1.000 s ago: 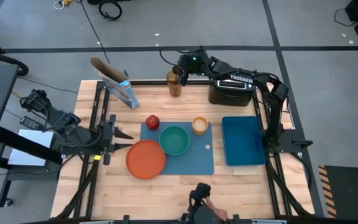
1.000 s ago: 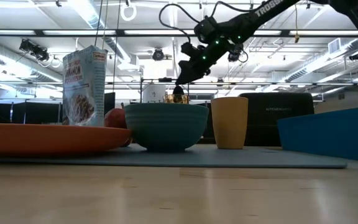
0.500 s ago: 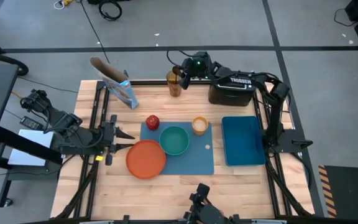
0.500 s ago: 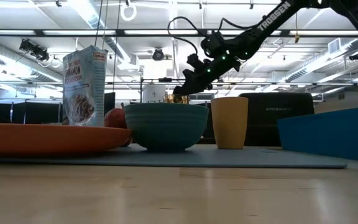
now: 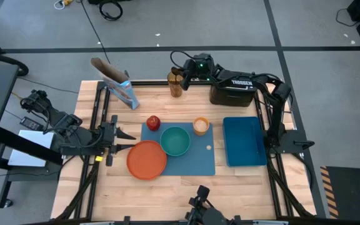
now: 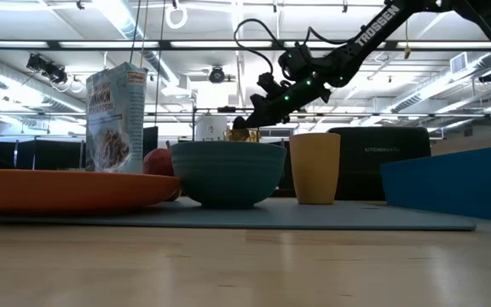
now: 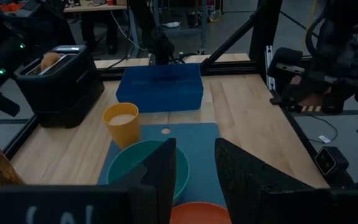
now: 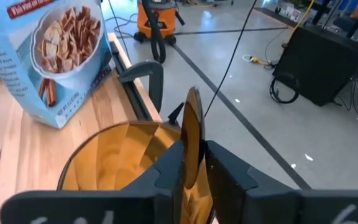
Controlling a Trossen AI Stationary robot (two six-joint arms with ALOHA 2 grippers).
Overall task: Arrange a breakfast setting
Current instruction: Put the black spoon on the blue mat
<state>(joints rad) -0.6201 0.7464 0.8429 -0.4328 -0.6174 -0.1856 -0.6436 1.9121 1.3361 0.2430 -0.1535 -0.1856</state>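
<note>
My right gripper will open and take the spoon again by its round head (image 8: 190, 185), which it is pinching now, before it lifts the spoon from the amber holder.
My right gripper (image 5: 181, 76) is at the table's far edge, over an amber holder (image 5: 175, 86). It is shut on a round gold-brown spoon head (image 8: 192, 124) that stands up out of the holder (image 8: 117, 155). A blue placemat (image 5: 195, 164) carries a teal bowl (image 5: 175, 140), an orange cup (image 5: 200, 126) and a red apple (image 5: 153, 122). An orange plate (image 5: 146, 160) overlaps the placemat's left edge. The blue cereal box (image 5: 122, 89) stands at the far left. Toast (image 7: 50, 60) sticks out of a black toaster (image 5: 233, 94). My left gripper (image 5: 125, 139) waits open, left of the plate. My right gripper pinches the spoon's upright head (image 8: 193, 134) between its two fingers, which lie on its flat faces. In the low view the fingers (image 6: 247, 126) slant down toward it from the table's right. The spoon's lower part stays inside the holder, hidden by its wall.
A blue tray (image 5: 242, 140) lies right of the placemat, in front of the toaster. A black frame rail (image 8: 145, 81) runs along the far edge beside the holder. Bare wood shows along the near edge (image 5: 186, 184).
My right arm's wrist has swung toward the table's right. The gripper has tipped from pointing steeply down to slanting, and its fingertips have stayed at the amber holder. The holder and everything else have kept still.
</note>
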